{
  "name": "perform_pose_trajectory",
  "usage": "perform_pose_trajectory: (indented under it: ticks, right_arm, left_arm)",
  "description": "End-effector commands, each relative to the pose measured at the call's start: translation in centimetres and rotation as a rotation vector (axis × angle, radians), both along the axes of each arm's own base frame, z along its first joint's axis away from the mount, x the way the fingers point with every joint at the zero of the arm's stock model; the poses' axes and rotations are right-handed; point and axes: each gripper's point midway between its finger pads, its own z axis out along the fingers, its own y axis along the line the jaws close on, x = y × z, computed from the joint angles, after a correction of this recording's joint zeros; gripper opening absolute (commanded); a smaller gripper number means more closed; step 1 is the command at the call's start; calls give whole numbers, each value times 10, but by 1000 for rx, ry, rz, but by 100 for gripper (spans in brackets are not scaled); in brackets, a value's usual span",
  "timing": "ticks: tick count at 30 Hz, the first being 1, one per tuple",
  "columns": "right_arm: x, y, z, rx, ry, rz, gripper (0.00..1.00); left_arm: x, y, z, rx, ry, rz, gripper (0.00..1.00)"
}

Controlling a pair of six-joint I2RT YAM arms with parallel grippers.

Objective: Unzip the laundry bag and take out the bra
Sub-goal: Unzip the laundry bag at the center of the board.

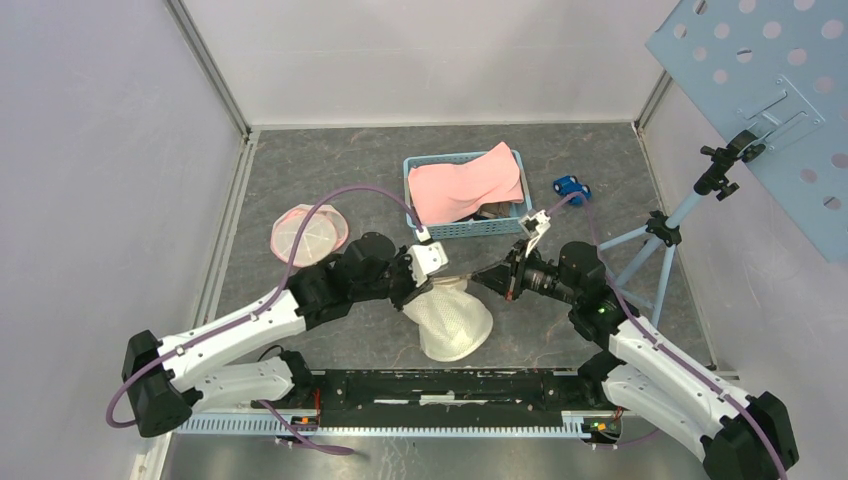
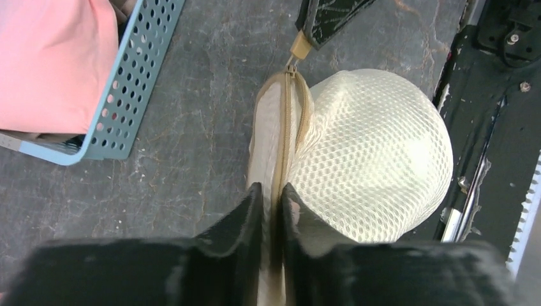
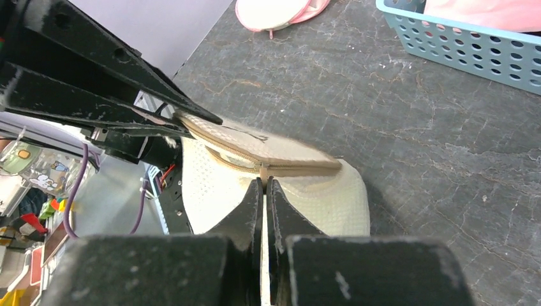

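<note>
I hold the seam far from the tan zipper pull with my left gripper, so I should open it and regrip the seam closer to the pull [image 2: 287,109] before unzipping further.
The white mesh laundry bag [image 1: 452,318] lies on the dark table between both arms, its tan zipper [image 2: 282,146] closed along the raised top seam. My left gripper [image 2: 273,191] is shut on that seam at the bag's [image 2: 376,153] near end. My right gripper [image 3: 264,183] is shut on the tan zipper pull [image 2: 298,47] at the other end of the bag [image 3: 319,204]. From above, the left gripper [image 1: 443,278] and the right gripper [image 1: 482,277] face each other over the bag. The bra is hidden from view.
A blue perforated basket [image 1: 470,230] with a pink cloth [image 1: 465,185] stands just behind the bag. A pink-rimmed round mesh pouch [image 1: 308,232] lies to the left. A small blue toy [image 1: 571,186] and a tripod [image 1: 660,235] stand at the right.
</note>
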Motion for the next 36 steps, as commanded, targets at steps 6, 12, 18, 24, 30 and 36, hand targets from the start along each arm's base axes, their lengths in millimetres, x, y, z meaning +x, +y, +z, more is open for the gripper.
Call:
perform_pose_trajectory:
  ticks: [6,12,18,24,30,36]
  right_arm:
    - [-23,11,-7,109,49,84,0]
    - [-27,16,-5,121,47,99,0]
    - [-31,17,-7,113,42,107,0]
    - [-20,10,-8,27,-9,61,0]
    - [-2,-2,-3,-53,-57,2,0]
    - [-6,4,0,-15,-40,39,0]
  left_arm:
    - [-22,-9,9,-86,110,-58,52]
    - [-26,-31,-5,-52,175,-67,62]
    - [-23,-40,-7,-29,154,-69,44]
    - [-20,-16,-13,9,95,-24,6]
    - [-15,12,-22,59,45,36,3]
    - [-13,1,-13,27,81,53,45]
